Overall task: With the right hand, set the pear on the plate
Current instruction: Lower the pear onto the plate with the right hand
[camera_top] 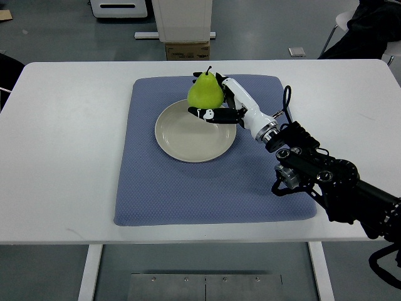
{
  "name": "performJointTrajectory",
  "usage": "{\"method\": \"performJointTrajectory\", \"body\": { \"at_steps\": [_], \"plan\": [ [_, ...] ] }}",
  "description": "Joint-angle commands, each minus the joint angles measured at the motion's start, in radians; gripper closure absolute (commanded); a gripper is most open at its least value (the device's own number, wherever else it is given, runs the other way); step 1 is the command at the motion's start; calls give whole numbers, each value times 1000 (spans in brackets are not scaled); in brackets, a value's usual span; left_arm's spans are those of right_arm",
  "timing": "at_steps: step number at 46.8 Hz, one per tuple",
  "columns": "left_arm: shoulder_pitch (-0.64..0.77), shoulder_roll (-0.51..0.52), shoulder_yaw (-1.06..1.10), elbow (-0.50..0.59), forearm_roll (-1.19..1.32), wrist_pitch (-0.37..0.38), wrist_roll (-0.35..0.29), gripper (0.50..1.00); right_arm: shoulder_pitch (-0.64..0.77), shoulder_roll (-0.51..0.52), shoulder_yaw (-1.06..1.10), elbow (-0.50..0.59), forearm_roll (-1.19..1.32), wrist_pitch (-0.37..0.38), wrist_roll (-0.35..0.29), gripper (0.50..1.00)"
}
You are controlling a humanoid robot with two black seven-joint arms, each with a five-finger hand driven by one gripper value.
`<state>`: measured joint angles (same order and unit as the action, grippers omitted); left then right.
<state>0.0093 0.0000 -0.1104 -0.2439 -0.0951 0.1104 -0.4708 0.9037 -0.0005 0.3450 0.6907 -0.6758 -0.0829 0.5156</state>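
Note:
My right gripper needs to put the pear down on the cream plate (220,127), near the plate's rim that faces my arm.
A yellow-green pear (205,91) with a dark stem is held upright over the far rim of a cream plate (188,138). My right hand (216,100) reaches in from the lower right and is shut on the pear, with fingers wrapped around its right side and under its base. The plate lies on a blue mat (188,194). Whether the pear touches the plate rim I cannot tell.
The mat covers the middle of a white table (62,157). Past the far table edge stand a cardboard box (187,50) and a white cabinet base (182,19). A chair with dark cloth (369,28) is at the far right.

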Motion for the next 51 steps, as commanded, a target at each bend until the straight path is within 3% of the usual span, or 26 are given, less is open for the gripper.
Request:
{"method": "performJointTrajectory", "body": {
  "at_steps": [1,23,47,51],
  "plan": [
    [0,0,0,0,0,0,0,500,11,1,-34,-23,1,0,-5,1000],
    [0,0,0,0,0,0,0,500,9,1,-143,-114,1,-2,-31,1000],
    [0,0,0,0,0,0,0,500,6,1,-155,-115,8,-34,-19,1000],
    [0,0,0,0,0,0,0,500,6,1,-153,-114,21,-43,-19,925]
  ]
}}
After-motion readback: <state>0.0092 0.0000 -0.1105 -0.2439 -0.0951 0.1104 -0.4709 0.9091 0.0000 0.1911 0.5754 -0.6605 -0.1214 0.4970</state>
